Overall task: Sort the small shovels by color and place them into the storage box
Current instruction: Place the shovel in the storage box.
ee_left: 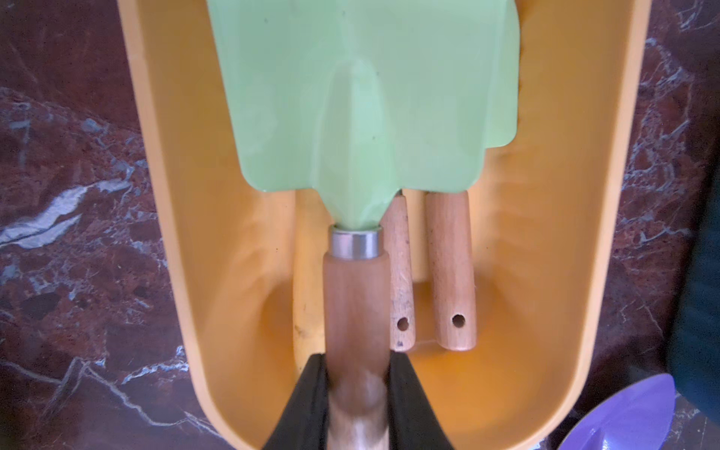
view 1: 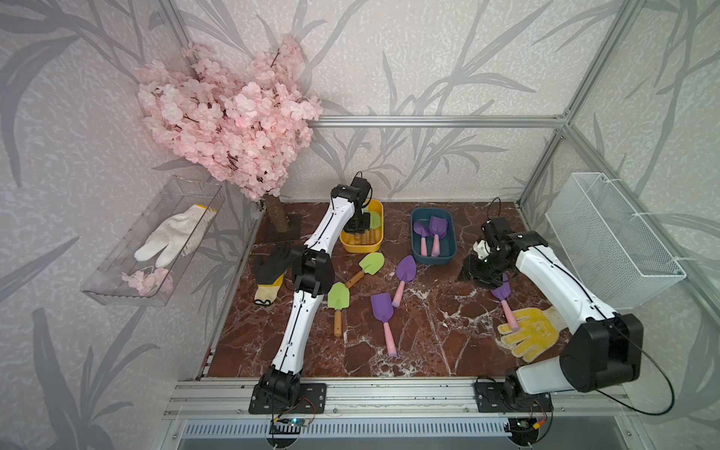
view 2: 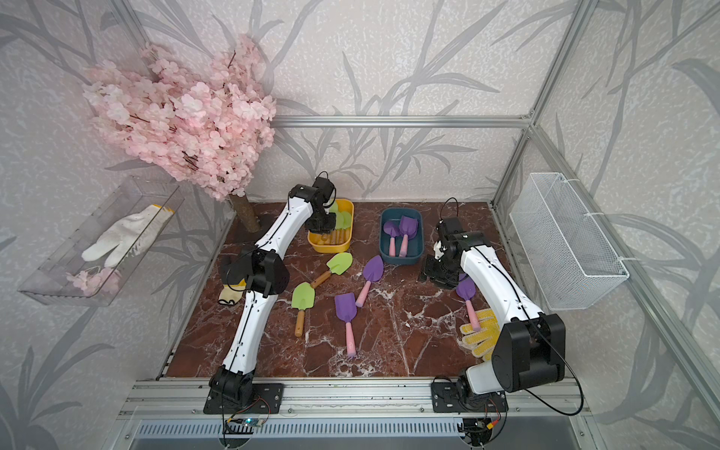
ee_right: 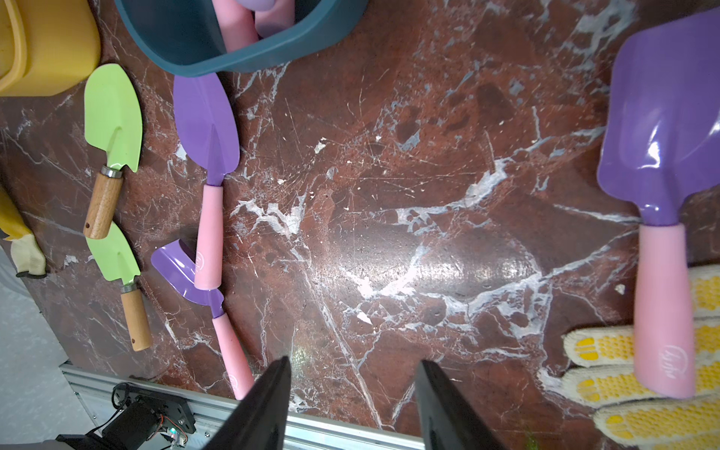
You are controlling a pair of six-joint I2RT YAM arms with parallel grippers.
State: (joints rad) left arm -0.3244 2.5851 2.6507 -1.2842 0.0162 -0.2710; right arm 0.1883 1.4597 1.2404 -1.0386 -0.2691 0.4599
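My left gripper is going to release the light-green shovel in the yellow box (view 1: 360,228) (ee_left: 354,225), between the pale wooden handle and the browner ones. The shovel is held above that box now.
My left gripper (ee_left: 356,360) is shut on the wooden handle of a light-green shovel (ee_left: 358,117), held over the yellow box (ee_left: 565,233), where three more wooden handles lie. In both top views it hangs above that yellow box (view 1: 376,243). The blue box (view 1: 448,255) holds two purple shovels (view 1: 436,228). My right gripper (ee_right: 353,370) stands open over bare floor, beside a purple shovel (ee_right: 662,136) whose pink handle rests on a glove. Loose on the floor lie two green shovels (view 1: 372,263) (view 1: 338,297) and three purple ones (view 1: 405,269) (view 1: 382,307).
A yellow-dotted glove (view 1: 530,335) lies front right and a black glove (view 1: 272,263) at the left edge. A pink blossom tree (view 1: 230,117) stands back left. A white wire basket (view 1: 607,241) hangs on the right wall, a clear tray (view 1: 117,288) on the left.
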